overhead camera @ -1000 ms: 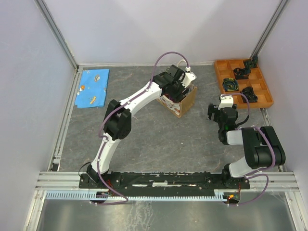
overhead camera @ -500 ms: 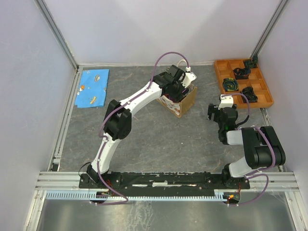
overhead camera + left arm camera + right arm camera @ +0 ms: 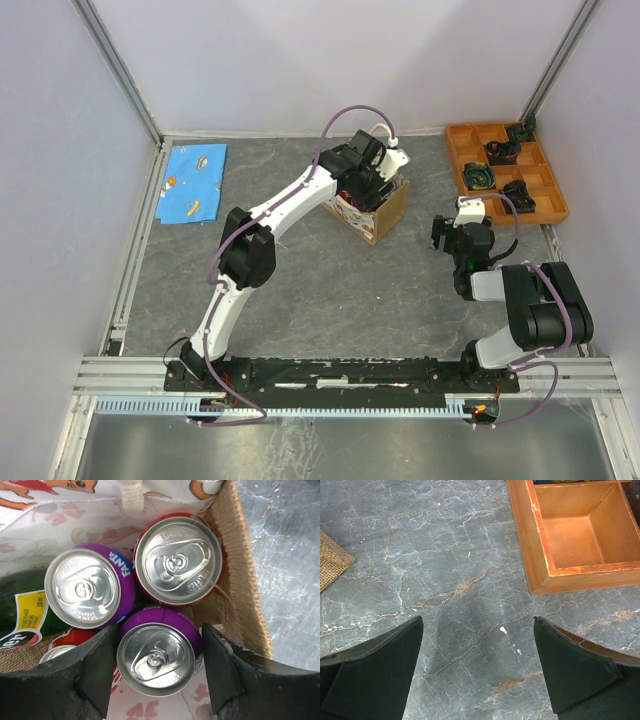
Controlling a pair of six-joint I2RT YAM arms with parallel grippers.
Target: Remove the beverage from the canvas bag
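Note:
The robot's left gripper should release the purple can on the table (image 3: 295, 228) between the canvas bag and the blue cloth.
The canvas bag (image 3: 378, 218) stands at the table's middle back, tan with a white-and-red print. My left gripper (image 3: 372, 186) reaches down into it. In the left wrist view its jaws (image 3: 160, 662) rest against both sides of a purple can (image 3: 157, 652), which stands upright in the bag (image 3: 240, 580). Beside it are another purple Fanta can (image 3: 85, 587), a red can (image 3: 177, 560), a green bottle (image 3: 25, 605) and a part-hidden red can (image 3: 62, 647). My right gripper (image 3: 452, 232) is open and empty over bare table, also seen in the right wrist view (image 3: 477, 645).
An orange compartment tray (image 3: 556, 210) with small dark items sits at the back right; its corner shows in the right wrist view (image 3: 540, 555). A blue patterned cloth (image 3: 193, 183) lies at the back left. A corner of the bag (image 3: 330, 560) shows left of the right gripper.
My left wrist has shifted very slightly at the bag. The right arm has not moved.

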